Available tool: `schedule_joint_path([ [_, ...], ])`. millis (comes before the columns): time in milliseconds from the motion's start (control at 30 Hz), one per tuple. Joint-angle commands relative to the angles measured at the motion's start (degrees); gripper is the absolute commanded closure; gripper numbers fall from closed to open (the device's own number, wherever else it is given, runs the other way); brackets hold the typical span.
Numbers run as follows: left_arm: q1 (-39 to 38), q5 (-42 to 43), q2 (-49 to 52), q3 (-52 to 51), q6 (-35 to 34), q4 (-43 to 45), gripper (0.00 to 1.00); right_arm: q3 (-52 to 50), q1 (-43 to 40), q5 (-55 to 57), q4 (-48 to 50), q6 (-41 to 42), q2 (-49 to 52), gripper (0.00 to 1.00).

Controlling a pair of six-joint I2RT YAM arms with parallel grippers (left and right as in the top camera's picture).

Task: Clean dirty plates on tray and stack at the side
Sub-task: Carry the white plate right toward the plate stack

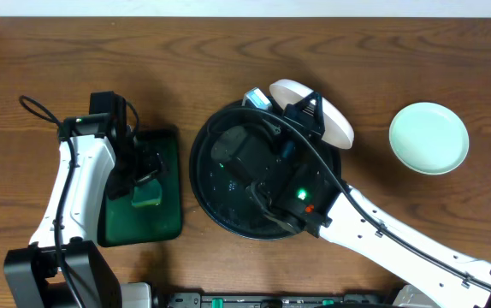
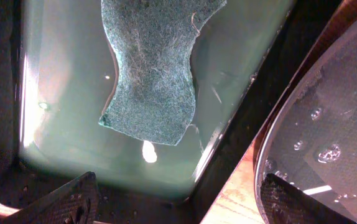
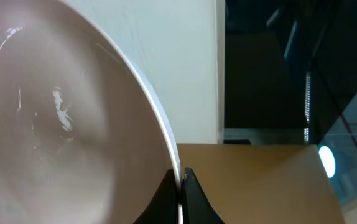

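Observation:
My right gripper is going to set the white plate down on top of the pale plate [image 1: 426, 136] lying on the table and let go. The white plate is tilted over the black tray's edge.
My right gripper [image 1: 304, 109] is shut on the rim of a white plate [image 1: 335, 122] and holds it tilted over the far right edge of the round black tray [image 1: 199, 171]. In the right wrist view the fingers [image 3: 181, 176] pinch the plate's edge [image 3: 60, 124]. A second plate [image 1: 428, 137], pale and clean-looking, lies on the table at the right. No plate shows inside the tray, which my right arm partly covers. My left gripper [image 1: 145, 175] is open and empty above a green sponge [image 2: 150, 68]; its fingers [image 2: 178, 190] are spread wide.
The sponge lies in a small dark green rectangular tray [image 1: 167, 224], wet inside [image 2: 60, 93], just left of the black tray. The black tray's rim and wet floor [image 2: 328, 124] show at the right of the left wrist view. A wall runs along the table's far edge.

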Motion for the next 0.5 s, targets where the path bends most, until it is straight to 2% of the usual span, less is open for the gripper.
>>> schedule_joint_path([
  [0, -0.13, -0.11, -0.31, -0.59, 0.37, -0.15, 0.16, 1.44, 0.68, 3.5, 0.44, -2.64, 0.04, 0.99],
  [467, -0.13, -0.09, -0.33, -0.59, 0.37, -0.15, 0.16, 1.44, 0.74, 2.91, 1.64, -1.6, 0.04, 0.99],
])
